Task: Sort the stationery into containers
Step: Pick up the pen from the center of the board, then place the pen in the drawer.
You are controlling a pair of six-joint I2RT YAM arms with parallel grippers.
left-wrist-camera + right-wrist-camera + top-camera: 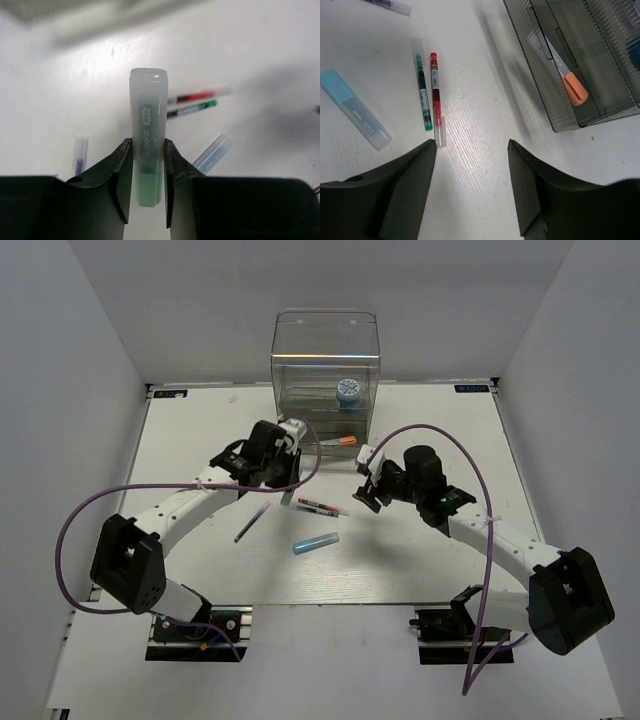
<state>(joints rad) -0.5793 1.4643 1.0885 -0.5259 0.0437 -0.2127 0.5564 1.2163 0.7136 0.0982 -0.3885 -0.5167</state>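
Next, my left gripper lets go of the green-capped marker in the open bottom drawer (321, 431), just behind the orange-tipped marker.
My left gripper (148, 170) is shut on a green-capped marker with a cloudy whitish body (148, 125) and holds it above the table; in the top view this gripper (284, 483) is in front of the clear drawer organiser (325, 365). My right gripper (472, 145) is open and empty over bare table, just right of the red pen (435, 85) and the green pen (423, 95). It also shows in the top view (367, 492). A light blue marker (354, 115) lies further left. An orange-tipped marker (568, 80) lies in the open bottom drawer (535, 85). A blue tub with a blue-white lid (349, 390) sits inside the organiser.
A dark thin pen (252, 522) lies at the left of the group, with the light blue marker (315, 543) nearer the front. White walls enclose the table on three sides. Purple cables loop from both arms.
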